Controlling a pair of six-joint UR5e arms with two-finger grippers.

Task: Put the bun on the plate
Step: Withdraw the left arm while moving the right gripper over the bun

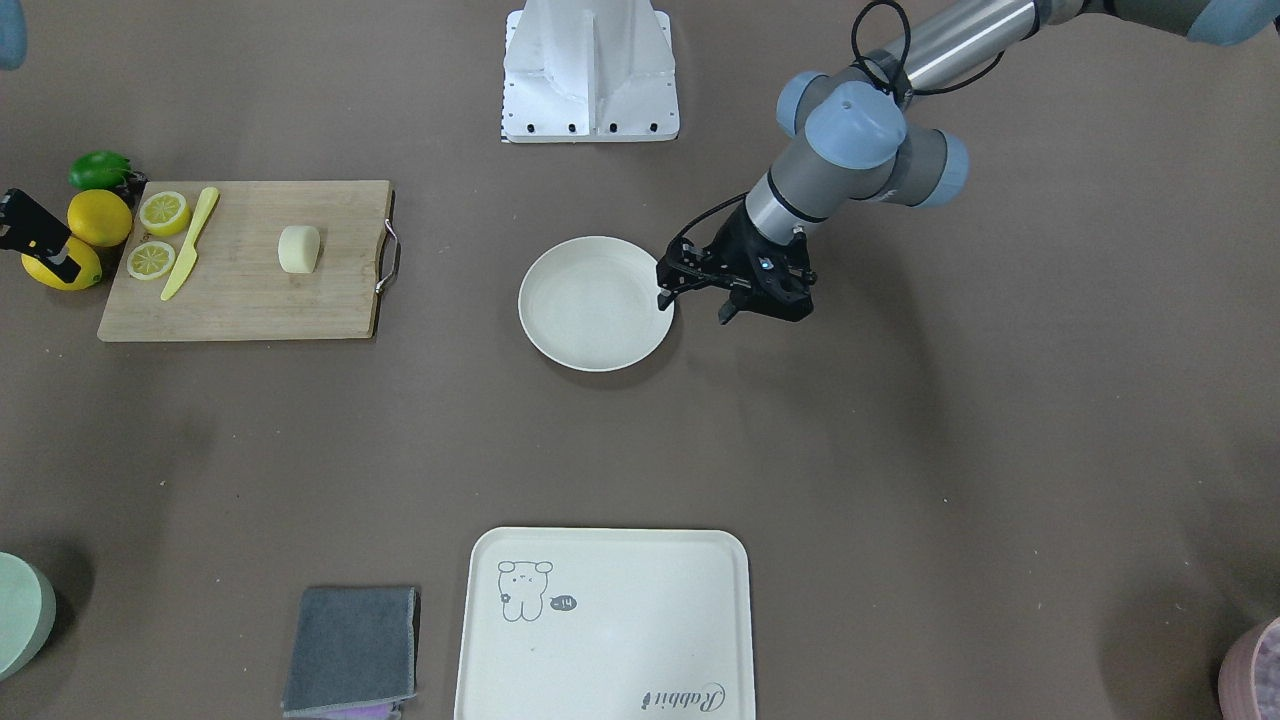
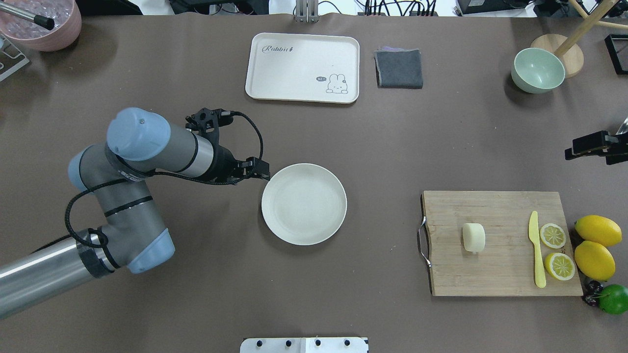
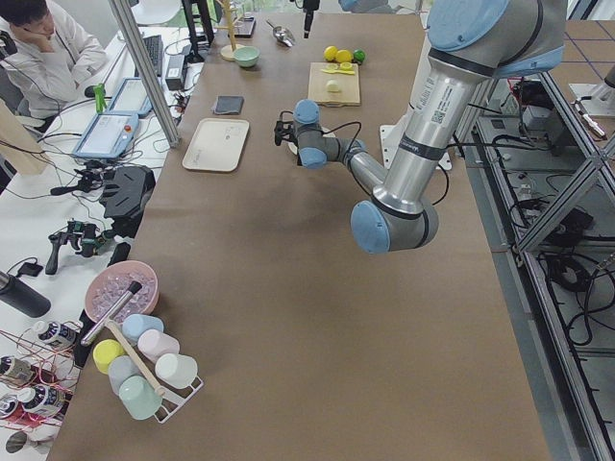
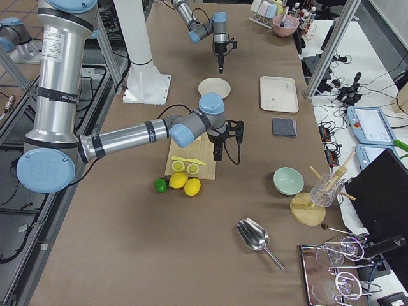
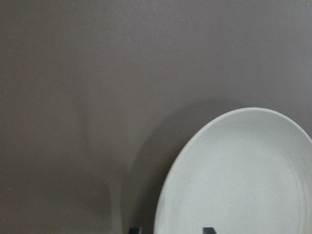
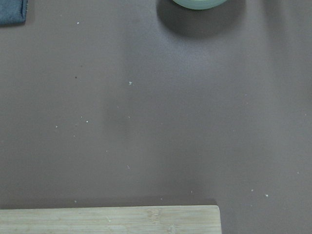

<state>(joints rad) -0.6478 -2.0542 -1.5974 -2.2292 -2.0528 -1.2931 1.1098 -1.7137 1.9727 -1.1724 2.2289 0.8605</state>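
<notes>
The bun lies on the cutting board beyond the yellow knife, and my right gripper should close on the near end of the bun [image 1: 300, 236].
The bun [image 2: 474, 237] lies on a wooden cutting board [image 2: 490, 274] at the table's right; it also shows from the front [image 1: 299, 248]. Nothing lies on the plate [image 2: 304, 203], an off-white round one at the table's middle [image 1: 595, 303]. My left gripper [image 1: 695, 308] is open and low at the plate's left rim. In the left wrist view its fingertips [image 5: 208, 229] stand on either side of that rim [image 5: 161, 214]. My right gripper [image 4: 218, 155] hangs over the board's far edge, away from the bun. It is open.
On the board also lie a yellow knife [image 2: 537, 250] and two lemon slices [image 2: 553, 235]. Two lemons [image 2: 596, 245] and a lime [image 2: 614, 299] sit beside it. A cream tray [image 2: 294, 68], grey cloth [image 2: 399, 68], green bowl [image 2: 537, 71] and pink bowl [image 2: 44, 24] line the far side.
</notes>
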